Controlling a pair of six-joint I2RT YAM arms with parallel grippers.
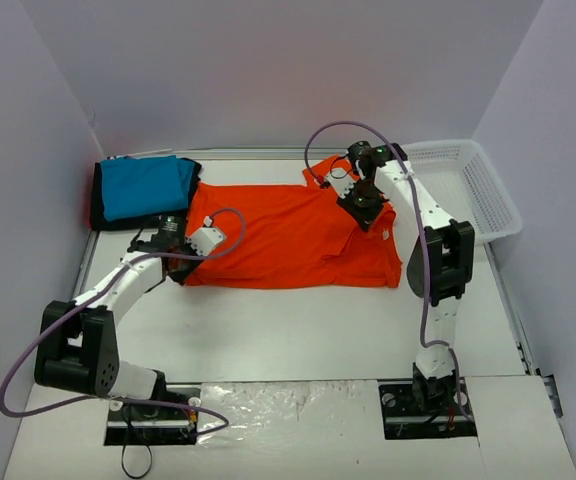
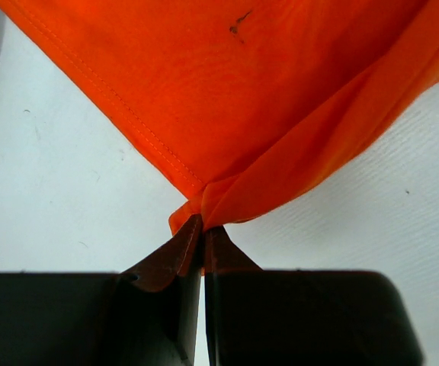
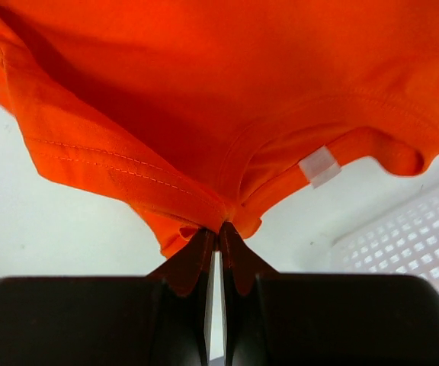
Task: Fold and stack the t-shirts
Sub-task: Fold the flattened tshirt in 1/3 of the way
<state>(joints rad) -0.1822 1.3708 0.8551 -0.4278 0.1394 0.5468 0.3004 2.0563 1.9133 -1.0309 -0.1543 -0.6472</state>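
Observation:
The folded strip of the orange-red t-shirt is bunched at the hem corner in my left gripper, so I will open it and grab the fold's outer corner (image 1: 193, 283) to pull the fold straight.
The orange-red t-shirt (image 1: 288, 235) lies spread across the middle of the table. My left gripper (image 1: 180, 243) is shut on its left hem corner (image 2: 193, 210), lifted a little. My right gripper (image 1: 366, 205) is shut on its edge by the collar (image 3: 227, 217), where a white label (image 3: 318, 165) shows. The turquoise-blue folded t-shirt (image 1: 143, 186) lies on the black folded t-shirt (image 1: 99, 208) at the back left corner.
A white mesh basket (image 1: 473, 185) stands at the back right, its mesh showing in the right wrist view (image 3: 410, 252). The white table (image 1: 298, 330) runs in front of the shirt. Grey walls close in the sides and back.

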